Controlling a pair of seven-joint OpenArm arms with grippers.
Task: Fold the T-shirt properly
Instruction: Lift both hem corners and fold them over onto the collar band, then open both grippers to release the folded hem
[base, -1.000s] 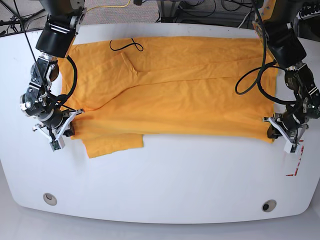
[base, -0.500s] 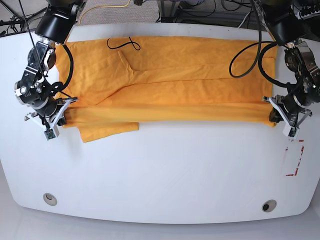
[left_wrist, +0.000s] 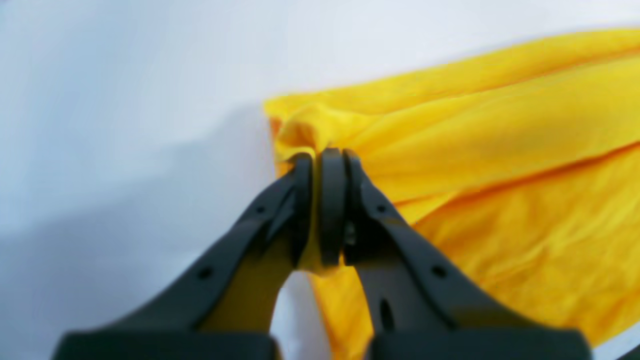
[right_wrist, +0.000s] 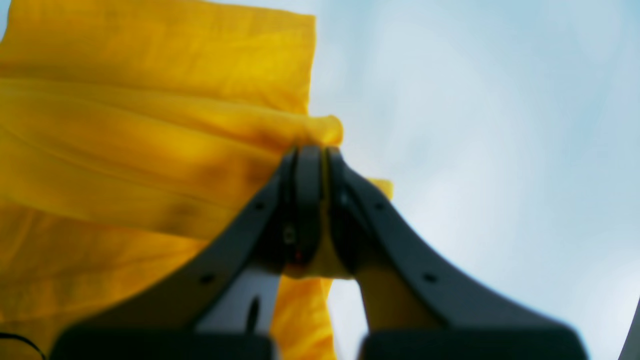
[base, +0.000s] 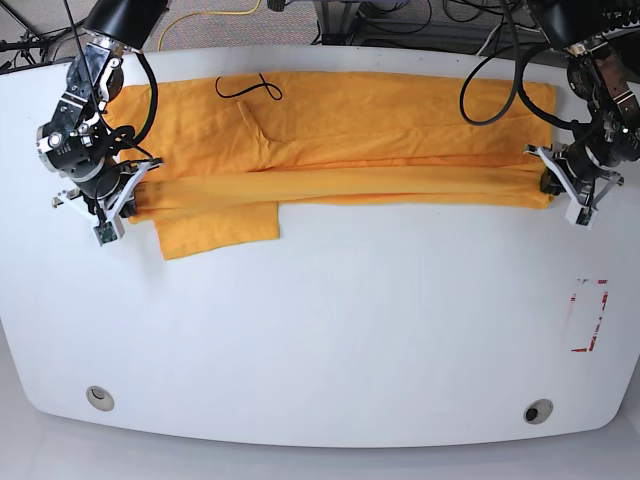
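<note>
The robot's left gripper should release the lifted corner on the orange-yellow T-shirt's body (base: 543, 122), slightly short of the T-shirt's far edge.
The orange-yellow T-shirt (base: 340, 140) lies spread across the far half of the white table, with a thin black squiggle (base: 250, 88) near its collar. Its near edge is lifted into a long fold. A sleeve (base: 215, 228) sticks out toward me at the left. My left gripper (base: 548, 186) is shut on the shirt's left corner; the wrist view shows cloth (left_wrist: 450, 165) pinched between the black fingers (left_wrist: 332, 200). My right gripper (base: 131, 198) is shut on the shirt's right corner, with cloth (right_wrist: 150, 150) clamped between its fingers (right_wrist: 307, 200).
The white table (base: 330, 330) stretches toward me. A red-outlined mark (base: 588, 315) lies at the right side. Two round holes (base: 99, 397) sit near the front edge. Black cables (base: 490, 70) hang from both arms over the shirt's ends.
Both grippers have moved away from me toward the table's back, carrying the shirt's near edge with them. The fold line has shifted farther back over the shirt.
</note>
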